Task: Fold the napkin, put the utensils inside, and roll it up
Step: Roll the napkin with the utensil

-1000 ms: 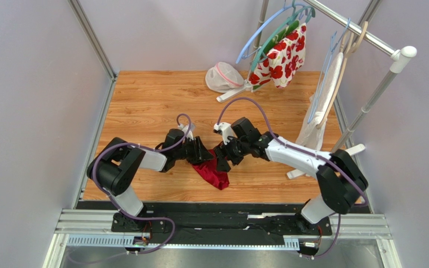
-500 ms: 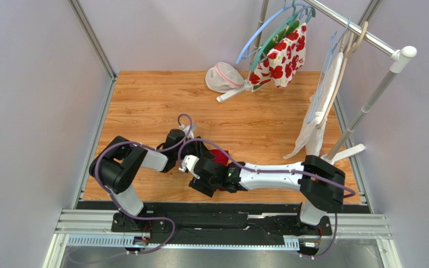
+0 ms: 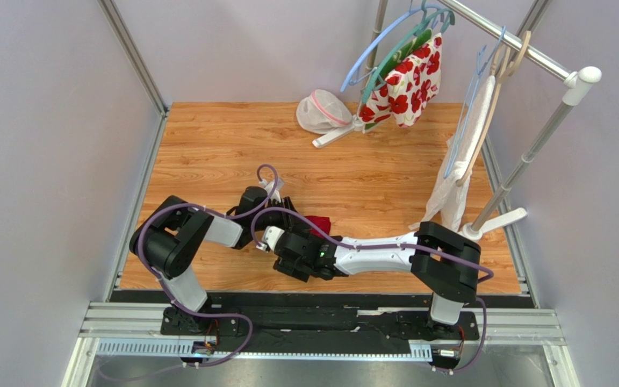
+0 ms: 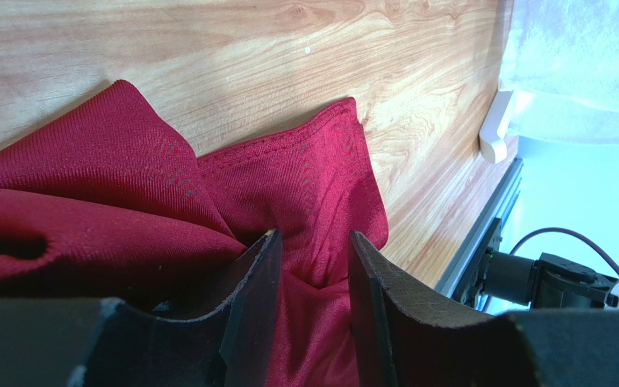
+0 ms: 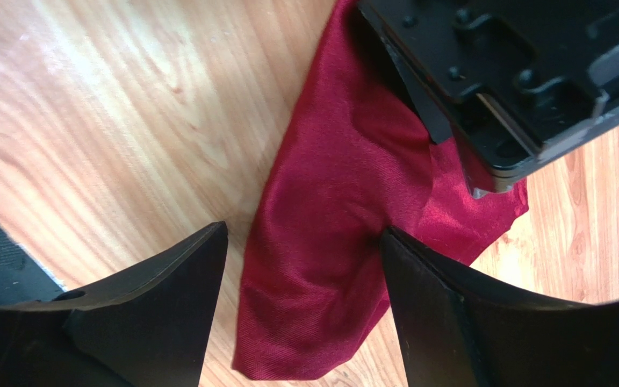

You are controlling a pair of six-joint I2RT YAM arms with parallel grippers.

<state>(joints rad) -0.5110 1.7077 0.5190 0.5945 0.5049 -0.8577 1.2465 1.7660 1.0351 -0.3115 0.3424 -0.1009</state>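
I need to back my left gripper off, as it crowds my right gripper at the napkin's loose near end, and take the napkin's middle (image 5: pixel 353 149) with my right gripper.
The dark red napkin (image 3: pixel 318 223) lies bunched on the wooden table, mostly hidden under the arms in the top view. My left gripper (image 4: pixel 313 246) is shut on a gathered fold of the napkin (image 4: pixel 127 177), and creases run in between its fingers. My right gripper (image 5: pixel 303 234) is open wide, one finger on each side of the napkin's loose near end (image 5: pixel 337 242), and holds nothing. The left gripper's black body (image 5: pixel 514 89) shows just beyond it. In the top view the right gripper (image 3: pixel 292 256) sits close in front of the left gripper (image 3: pixel 287 216). The utensils are out of view.
A clothes rack stands at the back right with hangers, a white cloth with red flowers (image 3: pixel 405 81) and a white towel (image 3: pixel 458 169). A white mesh bag (image 3: pixel 323 111) lies at the back. The rack's white foot (image 3: pixel 502 219) sits right of the arms.
My right arm has swung from behind the napkin round to its near side, its gripper now low over the cloth's near end. The left gripper has stayed where it was.
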